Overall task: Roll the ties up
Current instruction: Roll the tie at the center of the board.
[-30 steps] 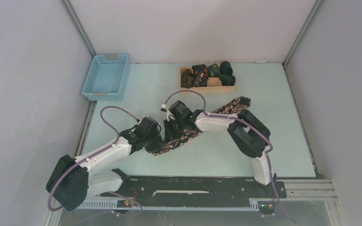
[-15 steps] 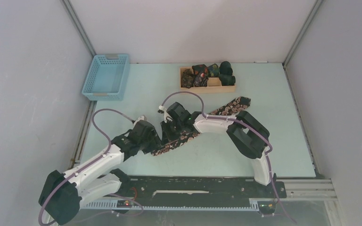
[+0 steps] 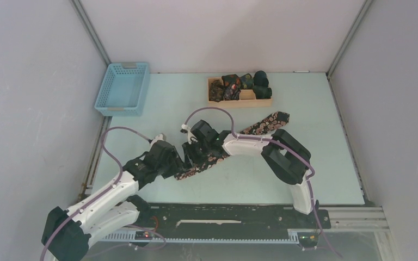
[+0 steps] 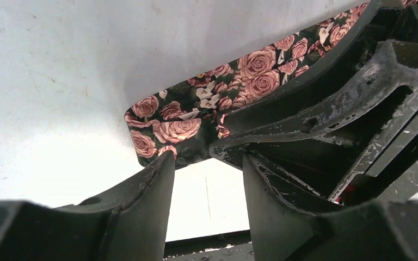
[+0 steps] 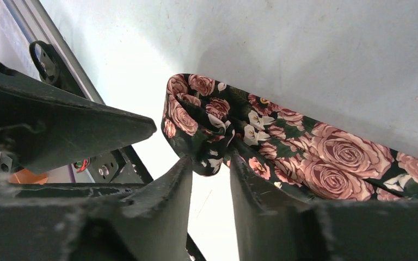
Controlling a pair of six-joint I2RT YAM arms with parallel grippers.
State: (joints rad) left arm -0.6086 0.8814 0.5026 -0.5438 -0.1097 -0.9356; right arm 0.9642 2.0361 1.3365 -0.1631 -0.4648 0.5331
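Note:
The tie's folded end puffs up loose and its flap sits crooked over the tie, so the robot's right gripper should open and pinch the flap's edge (image 5: 226, 139) against the tie.
One long dark tie (image 3: 261, 124) with pink roses lies diagonally on the table, its near end (image 4: 168, 128) folded over. In the right wrist view that folded end (image 5: 198, 122) sits between the tips of my right gripper (image 5: 209, 163), whose jaws stand a little apart and loose around the fabric. My left gripper (image 4: 208, 157) is open just short of the same end, nothing between its fingers (image 4: 152, 187), close beside the right gripper (image 3: 193, 155). From above, the left gripper (image 3: 173, 166) is at the tie's lower left tip. Several rolled ties (image 3: 234, 84) sit at the back.
The rolled ties lie in a wooden tray (image 3: 247, 100) at the back centre. A blue plastic basket (image 3: 122, 88) stands at the back left. Grey walls close in both sides, and a black rail (image 3: 223, 217) runs along the near edge.
The right gripper's jaws have parted from a tight pinch on the tie's folded end. The left arm has drawn back slightly towards the lower left.

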